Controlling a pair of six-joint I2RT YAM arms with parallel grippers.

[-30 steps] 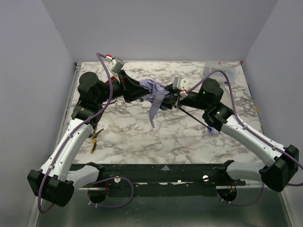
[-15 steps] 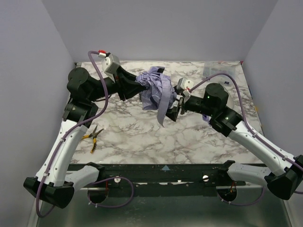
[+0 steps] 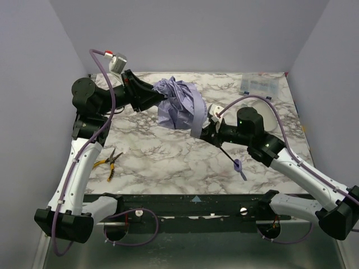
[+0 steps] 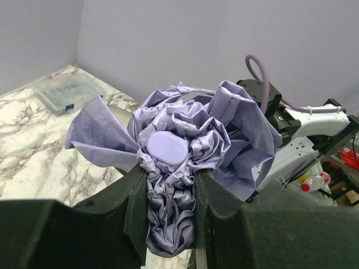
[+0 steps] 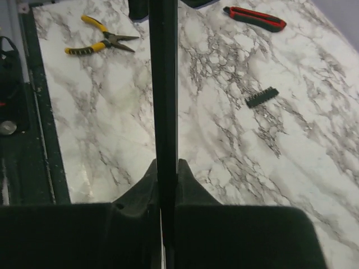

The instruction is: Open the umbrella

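Note:
The left gripper pinches the crumpled top of the canopy shut, so it should let go of the canopy and take the umbrella's black stem (image 5: 164,67) beneath the canopy before opening the umbrella.
The umbrella (image 3: 178,105) is a bunched lavender canopy held above the marble table (image 3: 168,162), between the two arms. My left gripper (image 3: 158,101) is shut on the canopy's crumpled top, just below the round lavender cap (image 4: 166,149); in the left wrist view the fabric (image 4: 171,207) fills the gap between the fingers. My right gripper (image 3: 210,133) is shut on the thin black shaft (image 5: 165,84), which runs down to the small lavender handle (image 3: 239,166) near the table's front. The ribs are hidden under the fabric.
Yellow-handled pliers (image 3: 110,162) lie at the table's left, also in the right wrist view (image 5: 101,42). A red-handled cutter (image 5: 255,18) and a small black comb-like strip (image 5: 261,97) lie on the marble. A clear plastic box (image 3: 259,85) sits at the back right.
The left arm has pulled up and to the left with the canopy, which has puffed out wider. The right gripper slid along the shaft, and the handle now shows lower, toward the front.

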